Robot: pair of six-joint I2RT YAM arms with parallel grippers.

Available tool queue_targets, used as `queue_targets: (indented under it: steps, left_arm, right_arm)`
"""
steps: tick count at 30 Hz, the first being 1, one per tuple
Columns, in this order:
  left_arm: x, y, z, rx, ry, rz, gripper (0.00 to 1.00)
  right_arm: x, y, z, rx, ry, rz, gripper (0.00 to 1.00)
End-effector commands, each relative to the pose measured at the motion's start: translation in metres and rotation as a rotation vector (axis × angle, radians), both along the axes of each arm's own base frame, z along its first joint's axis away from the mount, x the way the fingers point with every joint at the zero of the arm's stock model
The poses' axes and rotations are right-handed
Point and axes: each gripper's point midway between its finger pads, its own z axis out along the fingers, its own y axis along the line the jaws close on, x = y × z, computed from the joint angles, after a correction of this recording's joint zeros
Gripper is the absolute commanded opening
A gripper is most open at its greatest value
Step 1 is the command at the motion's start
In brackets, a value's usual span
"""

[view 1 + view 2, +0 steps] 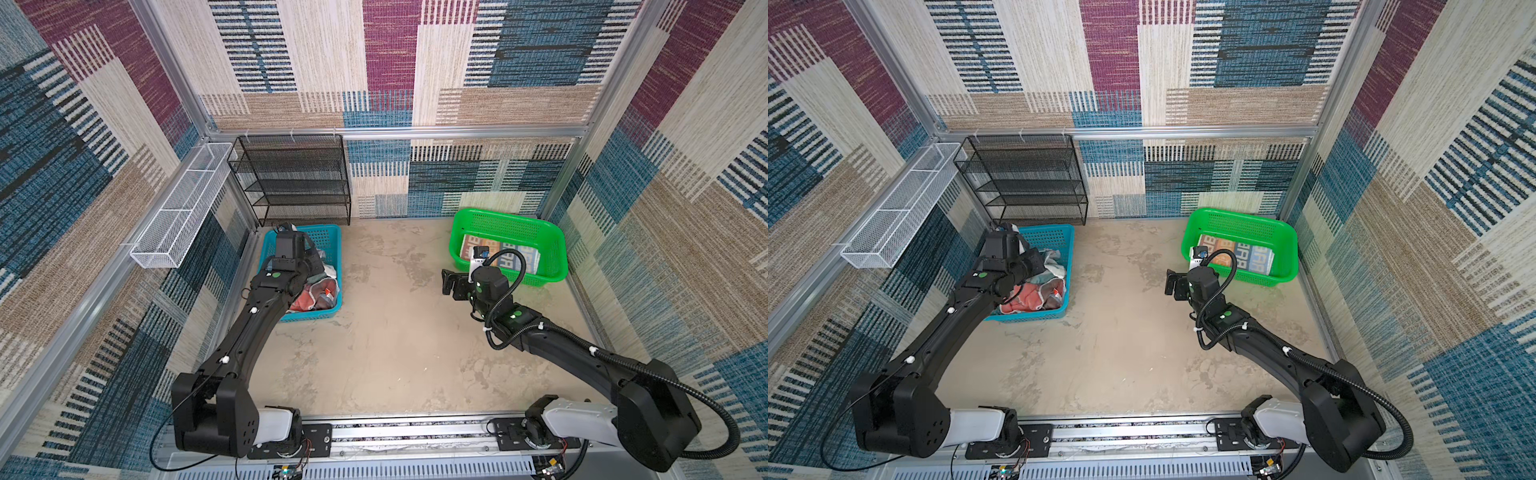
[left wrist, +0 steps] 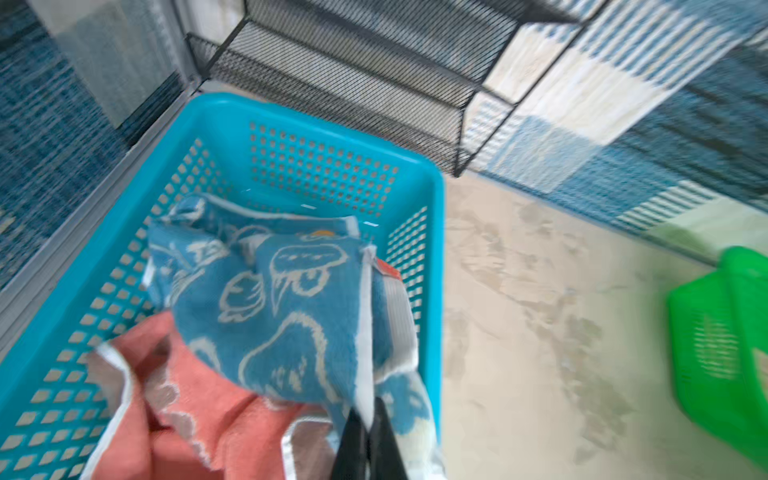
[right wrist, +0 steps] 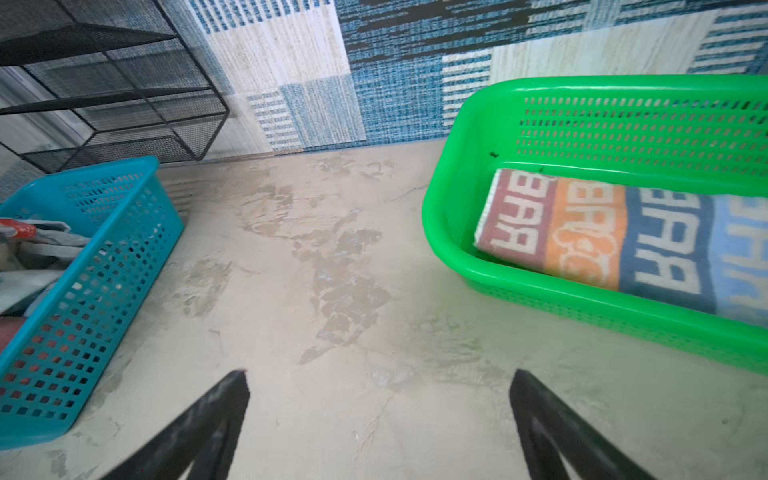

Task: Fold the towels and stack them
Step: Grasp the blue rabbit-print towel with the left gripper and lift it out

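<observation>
I should use my left gripper to let go of the corner of the blue towel on the bare table [image 1: 449, 310] just in front of the green basket.
The blue towel with white drawn faces [image 2: 282, 299] lies crumpled in the blue basket [image 2: 316, 124]. My left gripper [image 2: 368, 415] is shut on its white edge. Under it lies the coral towel [image 2: 195, 415], which both top views show in the basket's near half [image 1: 318, 293]. A pale cloth [image 1: 1054, 262] lies beside it. The orange-and-blue lettered towel [image 3: 602, 237] lies folded flat in the green basket [image 1: 511, 220]. My right gripper [image 3: 378, 386] [image 1: 451, 284] hangs open over the bare table, just left of the green basket, and holds nothing.
A black mesh shelf [image 1: 295, 178] stands against the back wall behind the blue basket. A white wire basket [image 1: 183, 208] hangs on the left wall. The arms' mounting rail [image 1: 415, 432] runs along the front edge. Patterned walls close in three sides.
</observation>
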Motion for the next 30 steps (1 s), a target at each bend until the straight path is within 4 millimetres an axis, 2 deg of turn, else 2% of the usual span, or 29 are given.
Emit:
queue_targets:
  steps: [1, 5, 10, 14, 17, 22, 26, 30]
  left_arm:
    - [-0.008, -0.03, 0.031, -0.034, -0.039, -0.147, 0.0]
    - [-0.019, -0.056, 0.071, -0.065, -0.09, -0.239, 0.0]
    - [-0.036, -0.105, 0.12, -0.133, -0.181, -0.42, 0.0]
    - [-0.049, -0.155, 0.13, -0.165, -0.183, -0.582, 0.0]
    - [-0.054, -0.187, 0.115, -0.177, -0.134, -0.666, 0.0]
    - [-0.063, -0.239, 0.069, -0.176, -0.011, -0.79, 0.0]
    - [-0.071, -0.272, 0.037, -0.165, 0.065, -0.861, 0.0]
    - [-0.077, -0.304, 0.01, -0.199, 0.118, -0.924, 0.0]
  right_arm:
    - [0.001, 0.005, 0.021, -0.009, -0.087, 0.043, 1.0]
    - [-0.003, 0.016, 0.024, 0.001, -0.064, 0.111, 1.0]
    - [0.001, 0.025, 0.014, -0.013, 0.004, 0.14, 1.0]
    - [0.005, 0.027, 0.01, -0.008, 0.03, 0.127, 1.0]
    - [0.003, 0.025, 0.013, 0.007, 0.023, 0.118, 1.0]
    - [-0.006, 0.016, 0.013, -0.016, 0.011, 0.11, 1.0]
    - [-0.012, 0.004, 0.01, -0.058, 0.017, 0.081, 1.0]
    - [-0.017, -0.001, 0.011, -0.075, 0.017, 0.077, 0.95]
